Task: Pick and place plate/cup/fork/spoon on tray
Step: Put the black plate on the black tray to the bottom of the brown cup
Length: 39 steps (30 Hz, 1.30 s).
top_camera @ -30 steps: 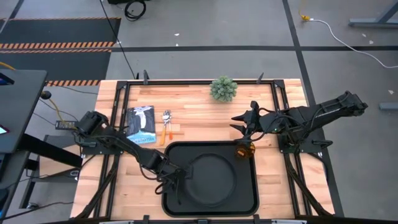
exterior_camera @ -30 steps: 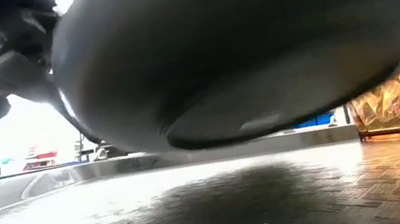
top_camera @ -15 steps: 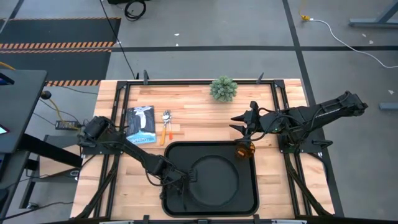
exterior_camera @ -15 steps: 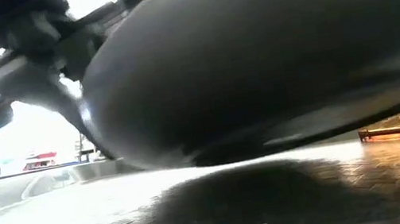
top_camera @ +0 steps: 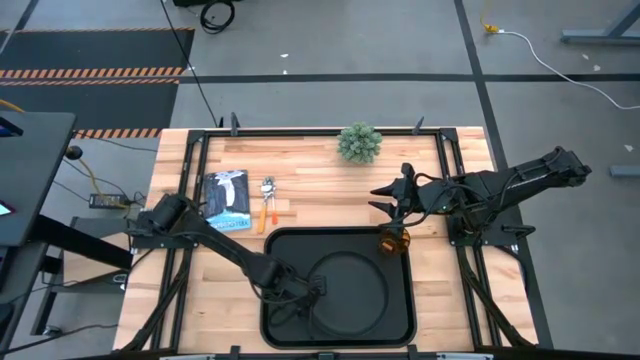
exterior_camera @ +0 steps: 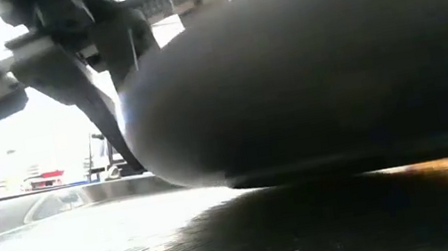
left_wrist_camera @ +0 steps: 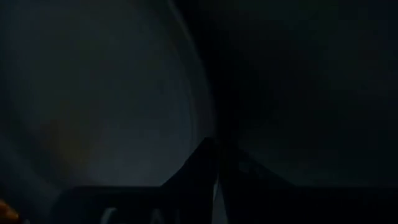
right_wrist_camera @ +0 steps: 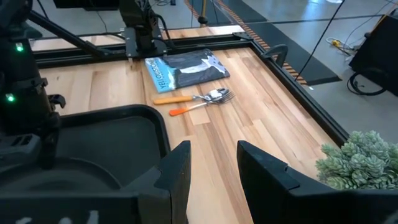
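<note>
Next, I release the plate with my left gripper on the black tray's bottom, close beside the amber cup [top_camera: 362, 294].
The round black plate [top_camera: 352, 291] is low over the middle of the black tray [top_camera: 285, 245]; its underside fills the low view [exterior_camera: 315, 75]. My left gripper [top_camera: 312, 291] is shut on the plate at its left side. The amber cup [top_camera: 392, 240] stands on its base in the tray's far right corner. The fork and spoon [top_camera: 267, 203] lie side by side on the table beyond the tray's far left corner, also in the right wrist view [right_wrist_camera: 198, 101]. My right gripper [top_camera: 385, 200] is open and empty, just beyond the cup. My left gripper pinches the plate's rim on its left side [top_camera: 320, 291] between its two fingers. The fingers [exterior_camera: 126, 46] slant down from the table's left. The plate sits nearly level, its underside [exterior_camera: 303, 171] at or just above the tray floor; whether it touches cannot be told.
A blue packet [top_camera: 227, 199] lies left of the cutlery. A small green plant [top_camera: 359, 143] stands at the table's far edge. Bare wood lies between the plant and the tray. A black metal frame [top_camera: 320, 131] rims the table.
My left gripper has gone toward the table's right edge and down, still shut on the plate. The plate, tilted and clear of the tray a second ago, has come down nearly level onto or just above the tray floor, and now hides the cup in the low view.
</note>
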### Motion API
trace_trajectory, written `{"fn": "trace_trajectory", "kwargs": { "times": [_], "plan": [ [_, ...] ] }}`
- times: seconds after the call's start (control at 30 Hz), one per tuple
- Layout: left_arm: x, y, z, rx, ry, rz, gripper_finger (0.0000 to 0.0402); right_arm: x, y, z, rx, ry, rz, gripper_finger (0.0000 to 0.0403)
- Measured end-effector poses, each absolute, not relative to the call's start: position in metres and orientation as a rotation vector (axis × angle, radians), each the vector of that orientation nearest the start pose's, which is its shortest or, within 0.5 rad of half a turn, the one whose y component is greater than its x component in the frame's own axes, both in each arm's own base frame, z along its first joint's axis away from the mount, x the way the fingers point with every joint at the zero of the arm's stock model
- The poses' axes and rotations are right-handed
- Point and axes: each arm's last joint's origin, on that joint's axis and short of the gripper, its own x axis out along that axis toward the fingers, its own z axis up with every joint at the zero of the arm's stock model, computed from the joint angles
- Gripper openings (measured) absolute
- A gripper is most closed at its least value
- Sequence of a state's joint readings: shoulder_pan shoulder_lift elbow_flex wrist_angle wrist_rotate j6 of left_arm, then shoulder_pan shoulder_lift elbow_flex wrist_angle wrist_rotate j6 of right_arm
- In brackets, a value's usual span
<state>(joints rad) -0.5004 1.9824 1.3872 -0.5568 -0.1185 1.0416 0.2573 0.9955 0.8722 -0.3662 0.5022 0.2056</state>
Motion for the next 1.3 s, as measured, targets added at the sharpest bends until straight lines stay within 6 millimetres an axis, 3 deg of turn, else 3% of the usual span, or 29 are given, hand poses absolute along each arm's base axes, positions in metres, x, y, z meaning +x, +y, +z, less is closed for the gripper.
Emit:
{"fn": "trace_trajectory", "kwargs": {
  "times": [0.23,0.7,1.3],
  "plan": [
    [0.359,-0.185,0.159,1.442,0.88,-0.88,0.0014,0.206,0.04,0.311,0.011,0.422,-0.282,0.0137],
    [0.368,-0.179,0.161,1.576,0.784,-0.911,0.0017,0.207,0.04,0.312,0.004,0.411,-0.278,0.0137],
    [0.377,-0.17,0.162,1.538,0.707,-0.949,0.002,0.207,0.04,0.312,0.003,0.412,-0.278,0.0137]
  ]
}}
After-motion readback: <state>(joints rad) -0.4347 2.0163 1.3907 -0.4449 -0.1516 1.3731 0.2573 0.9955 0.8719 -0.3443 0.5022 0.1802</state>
